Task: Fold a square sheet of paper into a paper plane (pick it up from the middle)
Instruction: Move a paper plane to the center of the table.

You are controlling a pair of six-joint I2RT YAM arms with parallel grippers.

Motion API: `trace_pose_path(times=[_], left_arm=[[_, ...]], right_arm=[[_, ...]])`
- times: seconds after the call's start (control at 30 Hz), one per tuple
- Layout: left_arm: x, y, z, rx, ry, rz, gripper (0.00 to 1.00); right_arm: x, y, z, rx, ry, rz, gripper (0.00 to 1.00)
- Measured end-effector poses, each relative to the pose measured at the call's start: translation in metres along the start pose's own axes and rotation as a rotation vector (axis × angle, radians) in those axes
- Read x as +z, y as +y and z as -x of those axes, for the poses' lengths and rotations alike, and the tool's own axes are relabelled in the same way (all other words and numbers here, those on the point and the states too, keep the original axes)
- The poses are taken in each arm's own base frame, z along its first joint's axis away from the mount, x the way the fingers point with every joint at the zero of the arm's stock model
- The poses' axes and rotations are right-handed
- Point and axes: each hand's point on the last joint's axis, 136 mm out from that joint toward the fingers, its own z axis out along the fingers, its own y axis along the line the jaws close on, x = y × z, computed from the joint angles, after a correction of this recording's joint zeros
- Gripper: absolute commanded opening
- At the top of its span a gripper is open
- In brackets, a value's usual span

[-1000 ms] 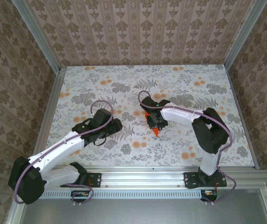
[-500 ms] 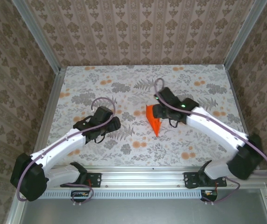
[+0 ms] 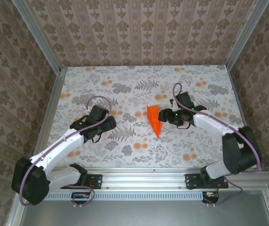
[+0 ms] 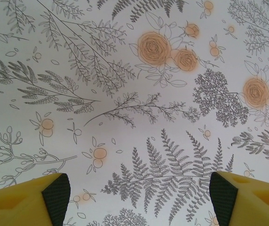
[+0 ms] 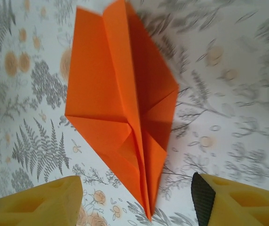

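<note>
The paper plane is lying crooked with uneven wings, so next my right gripper picks it up by the centre crease [image 5: 130,96] and sets it straight with both wings spread.
The square sheet of paper lies on the floral table as a folded bright orange paper plane [image 3: 154,120], a pointed dart with a centre crease, its tip toward the near edge. My right gripper [image 3: 163,115] hovers just right of it, open. In the right wrist view the paper plane [image 5: 118,103] rests flat with its tip between the yellow fingers [image 5: 45,200], touching neither; the right gripper [image 5: 137,194] holds nothing. My left gripper [image 3: 110,123] sits well to the left of the plane, open; in the left wrist view the left gripper [image 4: 137,193] is over bare tablecloth.
The floral tablecloth [image 3: 125,89] has pale orange blotches and grey ferns. Aluminium rails [image 3: 47,122] and patterned walls enclose the table on three sides. A metal base rail [image 3: 144,176] runs along the near edge.
The right gripper opened and let go of the plane, then drew back to the right. The plane now lies flat on the table. The left arm shifted slightly left.
</note>
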Motion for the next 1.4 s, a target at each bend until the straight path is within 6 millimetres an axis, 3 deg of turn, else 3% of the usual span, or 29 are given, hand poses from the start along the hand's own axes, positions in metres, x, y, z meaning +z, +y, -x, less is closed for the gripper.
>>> trace_pose_path(times=[0.2, 0.3, 0.57, 0.7, 0.8, 1.0, 1.1, 1.13, 1.23, 1.3, 1.4], left_arm=[[0.0, -0.002, -0.002, -0.004, 0.016, -0.016, 0.81], [-0.001, -0.003, -0.003, -0.004, 0.019, -0.025, 0.81], [-0.001, -0.003, -0.002, -0.01, 0.022, -0.03, 0.81], [-0.001, -0.004, -0.003, -0.011, 0.028, -0.035, 0.81], [-0.001, -0.004, -0.003, -0.015, 0.03, -0.037, 0.81], [0.0, 0.0, -0.005, -0.02, 0.036, -0.033, 0.81], [0.001, 0.002, -0.007, -0.024, 0.041, -0.034, 0.81], [0.001, 0.002, -0.007, -0.025, 0.04, -0.033, 0.81], [0.001, 0.003, -0.007, -0.028, 0.042, -0.034, 0.82], [0.001, 0.003, -0.007, -0.026, 0.042, -0.036, 0.82], [0.0, 0.004, -0.007, -0.021, 0.041, -0.037, 0.82]], right_arm=[[0.032, -0.005, -0.014, 0.0, 0.089, -0.019, 0.65], [0.043, -0.005, -0.017, -0.008, 0.116, -0.031, 0.59], [0.055, 0.024, -0.018, -0.134, 0.134, -0.083, 0.17], [0.053, 0.037, -0.009, -0.232, 0.108, -0.212, 0.06], [0.047, 0.043, 0.0, -0.289, 0.07, -0.296, 0.05], [0.034, 0.04, 0.015, -0.32, 0.03, -0.424, 0.09], [0.035, 0.037, 0.019, -0.325, 0.038, -0.46, 0.2], [0.036, 0.035, 0.018, -0.325, 0.044, -0.467, 0.28], [0.034, 0.032, 0.015, -0.324, 0.059, -0.479, 0.34], [0.033, 0.031, 0.014, -0.326, 0.065, -0.484, 0.47], [0.026, 0.03, 0.015, -0.321, 0.064, -0.486, 0.51]])
